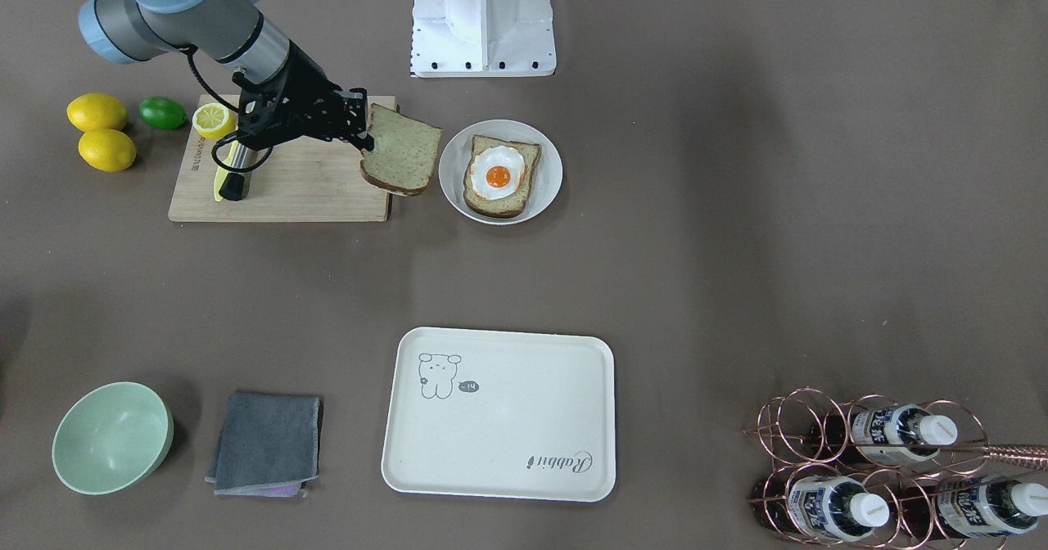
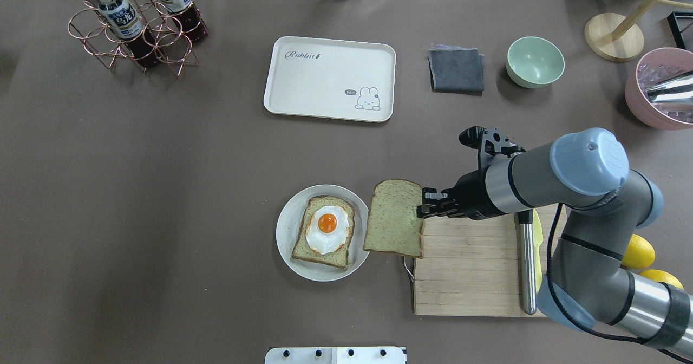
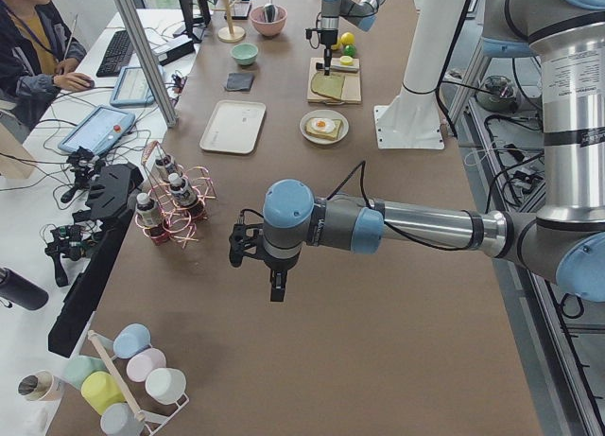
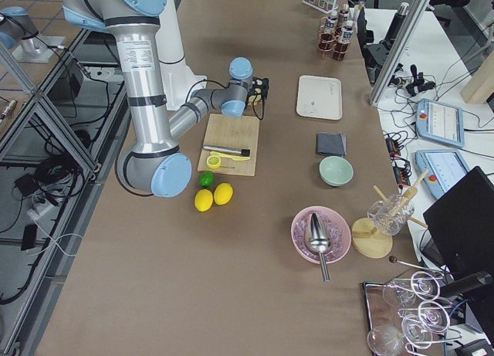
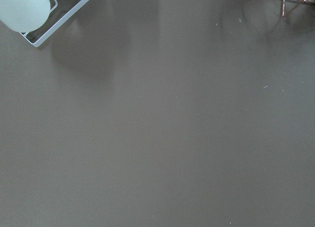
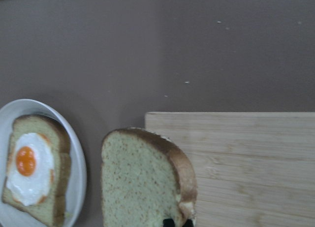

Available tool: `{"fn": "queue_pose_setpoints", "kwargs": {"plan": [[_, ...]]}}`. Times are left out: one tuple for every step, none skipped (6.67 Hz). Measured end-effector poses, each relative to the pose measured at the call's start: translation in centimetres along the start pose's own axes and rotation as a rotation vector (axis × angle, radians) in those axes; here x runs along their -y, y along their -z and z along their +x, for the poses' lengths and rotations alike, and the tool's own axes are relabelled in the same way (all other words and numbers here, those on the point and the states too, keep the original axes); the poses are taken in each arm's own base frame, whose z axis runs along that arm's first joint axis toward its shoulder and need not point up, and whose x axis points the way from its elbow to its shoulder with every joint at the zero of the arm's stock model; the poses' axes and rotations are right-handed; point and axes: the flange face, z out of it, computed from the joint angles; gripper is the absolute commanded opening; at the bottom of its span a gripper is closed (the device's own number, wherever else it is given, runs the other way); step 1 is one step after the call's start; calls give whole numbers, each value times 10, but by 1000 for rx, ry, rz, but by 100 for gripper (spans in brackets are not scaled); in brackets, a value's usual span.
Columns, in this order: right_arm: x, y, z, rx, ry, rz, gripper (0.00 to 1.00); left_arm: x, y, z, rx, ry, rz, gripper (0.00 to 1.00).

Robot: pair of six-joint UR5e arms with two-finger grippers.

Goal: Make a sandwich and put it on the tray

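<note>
I will use my right gripper to release the bread slice on top of the fried egg [image 1: 501, 163] [image 6: 28, 172] on the round white plate.
My right gripper [image 1: 360, 136] is shut on one edge of a greenish-tan bread slice [image 1: 401, 157] and holds it tilted in the air, over the wooden cutting board's [image 1: 303, 190] end nearest the plate. The slice also shows in the overhead view [image 2: 394, 226] and the right wrist view [image 6: 140, 180]. The second slice, with a fried egg [image 1: 498, 175] on top, lies on a round white plate [image 1: 547, 161] beside it. The cream tray [image 1: 508, 427] lies empty across the table. My left gripper [image 3: 275, 287] hovers over bare table far from these; I cannot tell if it is open.
A knife [image 2: 525, 261] and a half lemon [image 1: 214, 119] lie on the board; two lemons [image 1: 98, 112] and a lime [image 1: 162, 113] sit beside it. A green bowl [image 1: 110, 437], a grey cloth [image 1: 266, 444] and a copper bottle rack [image 1: 884, 468] flank the tray.
</note>
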Motion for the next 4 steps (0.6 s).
{"fn": "queue_pose_setpoints", "kwargs": {"plan": [[-1,-15,-27,25,-16,0,0,0,0,0,0,1,0,98],[-11,-31,-48,40,-14,4,0,-1,1,0,-1,1,2,98],[-19,-49,-62,44,-9,7,0,-1,2,0,-1,2,4,98],[-21,-68,-74,40,-7,7,0,-1,3,-1,-1,3,5,98]]}}
